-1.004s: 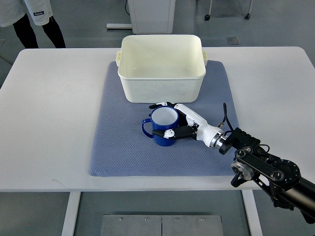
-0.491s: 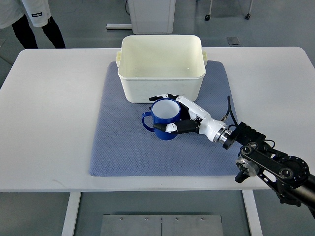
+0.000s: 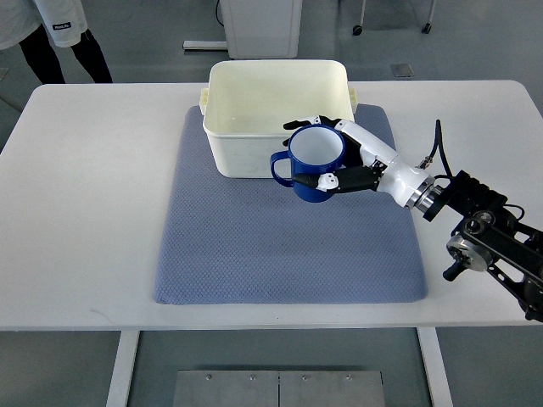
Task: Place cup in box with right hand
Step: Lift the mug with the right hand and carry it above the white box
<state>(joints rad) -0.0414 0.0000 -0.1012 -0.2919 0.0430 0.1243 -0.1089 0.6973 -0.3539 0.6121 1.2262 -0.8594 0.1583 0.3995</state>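
Note:
Next, my right gripper lets go of the blue cup inside the white box [image 3: 315,124], close behind the box's front side.
A blue cup [image 3: 312,163] with a white inside and its handle pointing left hangs in the air, upright. My right hand [image 3: 339,157] is shut on it, fingers wrapped round its right side, the arm coming in from the lower right. The cup hovers over the front wall of the white box [image 3: 278,119], near its right front corner. The box is open on top and shows nothing inside. My left hand is out of view.
A blue-grey mat [image 3: 288,229] lies on the white table [image 3: 85,195], with the box on its far part. A person's legs [image 3: 64,51] stand beyond the table's far left corner. A white cabinet [image 3: 261,25] stands behind the box.
My right hand has lifted the cup off the mat and carried it up and to the right, from the mat's middle to the box's front wall.

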